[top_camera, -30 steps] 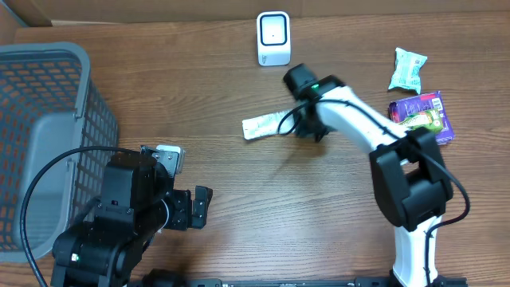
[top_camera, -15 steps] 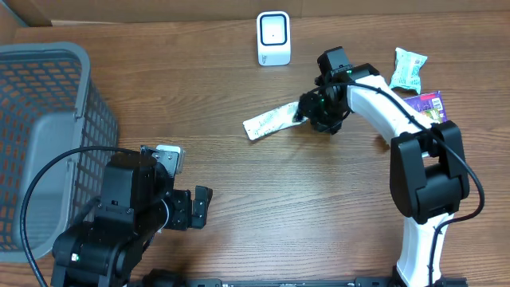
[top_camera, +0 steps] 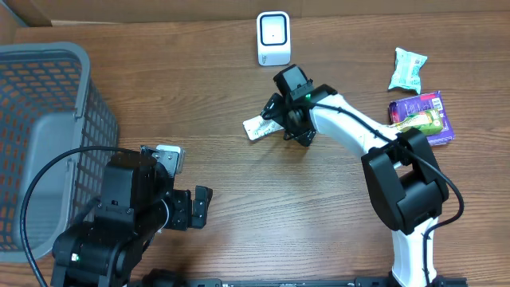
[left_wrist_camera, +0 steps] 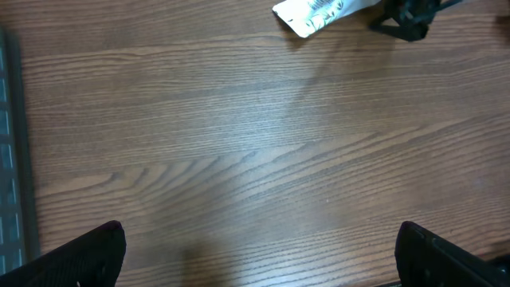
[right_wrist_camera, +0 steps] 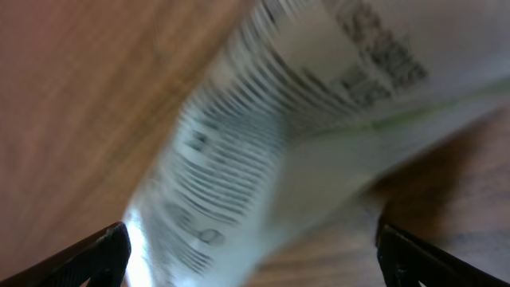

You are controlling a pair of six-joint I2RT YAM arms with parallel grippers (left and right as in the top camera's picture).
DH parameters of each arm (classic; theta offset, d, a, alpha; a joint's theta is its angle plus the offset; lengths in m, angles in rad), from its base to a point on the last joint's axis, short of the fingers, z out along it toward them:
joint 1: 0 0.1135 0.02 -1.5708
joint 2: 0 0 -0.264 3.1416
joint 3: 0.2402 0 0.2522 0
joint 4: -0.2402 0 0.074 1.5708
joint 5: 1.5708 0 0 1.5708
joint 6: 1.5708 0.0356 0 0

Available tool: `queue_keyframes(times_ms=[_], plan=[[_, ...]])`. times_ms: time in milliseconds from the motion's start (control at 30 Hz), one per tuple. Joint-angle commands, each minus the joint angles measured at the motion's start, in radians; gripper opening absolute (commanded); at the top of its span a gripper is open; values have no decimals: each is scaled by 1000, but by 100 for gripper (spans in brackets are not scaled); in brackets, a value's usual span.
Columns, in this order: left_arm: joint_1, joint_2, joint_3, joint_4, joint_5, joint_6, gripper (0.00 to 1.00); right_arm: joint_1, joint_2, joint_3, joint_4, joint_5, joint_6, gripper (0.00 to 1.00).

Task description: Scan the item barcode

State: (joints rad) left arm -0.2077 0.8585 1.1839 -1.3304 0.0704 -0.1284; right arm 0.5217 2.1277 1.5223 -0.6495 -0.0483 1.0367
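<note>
The tube lies slanted across my right gripper's open fingers, so I will turn it square with that right gripper and pinch across its width [right_wrist_camera: 263, 151] before lifting it to the scanner.
The item, a white tube with black print [top_camera: 256, 127], lies on the wooden table below the white scanner [top_camera: 273, 37]. My right gripper [top_camera: 276, 112] is right over the tube's right end with its jaws wide open. In the right wrist view the blurred tube [right_wrist_camera: 287, 119] fills the space ahead of the open gripper [right_wrist_camera: 251, 255], not clamped. The left wrist view shows the tube [left_wrist_camera: 312, 11] at its top edge. My left gripper [left_wrist_camera: 263, 259] stands open over bare wood, far from the tube.
A grey mesh basket [top_camera: 48, 119] fills the left side. A green-white snack bag [top_camera: 409, 69] and a purple packet [top_camera: 422, 115] lie at the right, beside the right arm.
The right gripper has gone from shut on the tube to wide open, letting it go. The arm swung right, then back left over the tube. The left arm has not moved.
</note>
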Motion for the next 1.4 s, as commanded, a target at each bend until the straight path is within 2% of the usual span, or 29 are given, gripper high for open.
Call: queue_keyframes(times_ms=[0,33,100,167,200,300,400,467,533,600,700,833,1033,1167,1300,1367], plan=[[5,-1,2,3,-11,-10,99,-3,-18,-60,79,119,71,97],[5,-1,2,3,-11,-10,100,-3,-18,-75,96,118,71,95],[5,-1,2,3,-11,-10,99,-6,-18,-91,98,110,69,86],[5,-1,2,3,-11,-10,100,-7,-18,-92,93,72,33,70],[5,-1,2,3,-11,-10,100,-7,-18,-90,97,49,0,66],[5,-1,2,3,-11,-10,100,-13,-18,-74,96,-42,-151,55],[5,-1,2,3,-11,-10,100,-31,-18,-52,71,-148,-278,49],[5,-1,2,3,-11,-10,100,-63,-18,-29,26,-240,-422,36],[5,-1,2,3,-11,-10,99,-86,-18,-18,0,-304,-579,36],[5,-1,2,3,-11,-10,100,-116,-18,-14,-35,-392,-789,43],[5,-1,2,3,-11,-10,100,-160,-18,-14,-85,-478,-938,48],[5,-1,2,3,-11,-10,100,-206,-18,-18,-107,-478,-871,67],[5,-1,2,3,-11,-10,100,-196,-18,-30,-32,-477,-609,84],[5,-1,2,3,-11,-10,100,-158,-18,-52,48,-393,-458,87],[5,-1,2,3,-11,-10,100,-109,-18,-84,95,-225,-305,86],[5,-1,2,3,-11,-10,100,-97,-18,-95,112,-202,-275,84]])
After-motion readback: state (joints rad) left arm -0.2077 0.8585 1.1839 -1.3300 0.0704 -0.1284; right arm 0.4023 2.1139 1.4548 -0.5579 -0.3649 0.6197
